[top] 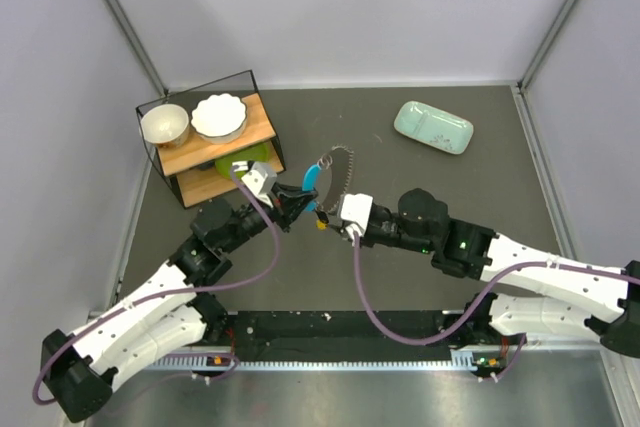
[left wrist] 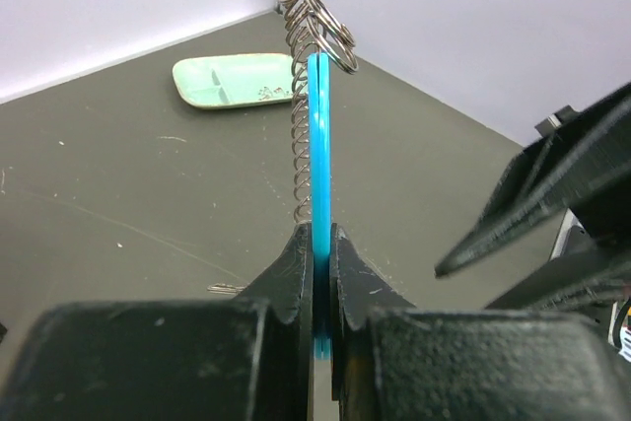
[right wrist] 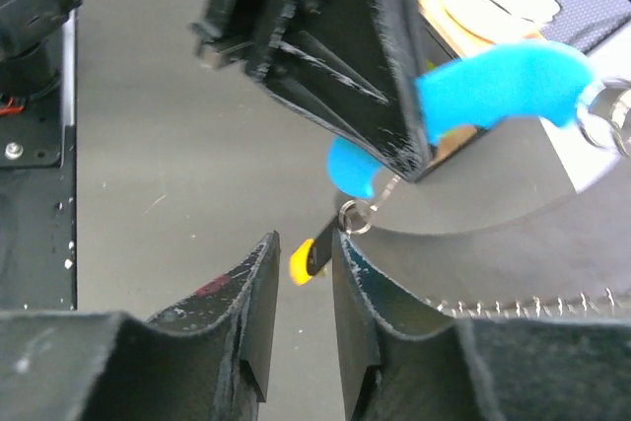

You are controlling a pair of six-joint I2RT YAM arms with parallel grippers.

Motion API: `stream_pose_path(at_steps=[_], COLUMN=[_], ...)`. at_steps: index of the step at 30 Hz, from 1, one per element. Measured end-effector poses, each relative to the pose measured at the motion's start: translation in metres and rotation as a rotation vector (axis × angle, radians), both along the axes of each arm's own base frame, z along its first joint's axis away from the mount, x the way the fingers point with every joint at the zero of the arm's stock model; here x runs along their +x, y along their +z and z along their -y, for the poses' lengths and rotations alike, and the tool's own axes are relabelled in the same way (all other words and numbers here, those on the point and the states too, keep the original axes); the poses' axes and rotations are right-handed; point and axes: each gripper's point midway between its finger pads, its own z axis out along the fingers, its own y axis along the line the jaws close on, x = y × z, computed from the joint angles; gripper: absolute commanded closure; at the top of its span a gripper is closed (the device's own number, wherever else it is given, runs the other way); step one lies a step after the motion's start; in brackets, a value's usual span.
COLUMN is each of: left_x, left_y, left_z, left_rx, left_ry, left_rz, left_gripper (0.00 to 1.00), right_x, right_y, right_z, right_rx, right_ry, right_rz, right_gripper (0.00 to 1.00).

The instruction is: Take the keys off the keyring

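Observation:
My right gripper has the small black key slanting across its fingertip, so it should back off, open wider, turn and take the key close below its small ring (right wrist: 356, 216).
My left gripper (top: 297, 201) (left wrist: 318, 232) is shut on the blue part of the keyring (left wrist: 318, 135) and holds it edge-on above the table. It shows in the top view (top: 313, 183) and the right wrist view (right wrist: 503, 86). A curved grey piece, with a coiled silvery wire (left wrist: 300, 170) along its edge and small rings (left wrist: 314, 2) at its ends, extends from it. My right gripper (top: 326, 215) (right wrist: 304, 242) is open, jaws a narrow gap apart. A small black key with a yellow tip (right wrist: 312, 257) hangs between them on a small ring (right wrist: 353, 216), close against the right finger.
A black wire rack (top: 160, 162) with wooden shelves and two white bowls stands at the back left, close behind the left gripper. A pale green tray (top: 433, 127) (left wrist: 232, 81) lies at the back right. A small silvery piece (left wrist: 227, 290) lies on the table under the left gripper.

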Motion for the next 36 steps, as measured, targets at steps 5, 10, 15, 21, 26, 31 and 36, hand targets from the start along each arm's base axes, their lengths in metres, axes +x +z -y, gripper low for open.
stream_pose_path(at_steps=[5,10,15,21,26,31,36], left_x=[-0.007,-0.013,-0.013,-0.013,-0.011,-0.009,-0.003], left_y=[0.012,0.031,0.033,0.034,0.033,0.034,0.031], left_z=[-0.006,-0.010,-0.010,-0.010,-0.011,-0.013,-0.016], left_rx=[-0.061,-0.122,-0.131,-0.137,-0.137,-0.137,-0.114], left_ry=[0.003,-0.002,-0.004,-0.004,0.013,0.029,0.063], left_rz=[0.020,0.055,0.053,0.048,0.046,0.048,0.047], left_gripper=[1.00,1.00,1.00,1.00,1.00,1.00,1.00], right_x=[0.014,0.021,0.026,0.035,0.042,0.041,0.038], right_y=[0.012,0.024,0.020,-0.005,-0.018,-0.016,-0.016], right_z=[0.004,0.003,0.000,-0.008,-0.010,-0.017,-0.019], right_rx=[0.127,0.249,0.292,0.244,0.214,0.223,0.230], right_ry=[-0.147,-0.229,-0.273,-0.328,-0.376,-0.363,-0.351], right_rz=[-0.112,-0.209,-0.275,-0.317,-0.335,-0.359,-0.386], right_gripper=[0.63,0.60,0.60,0.61,0.69,1.00,1.00])
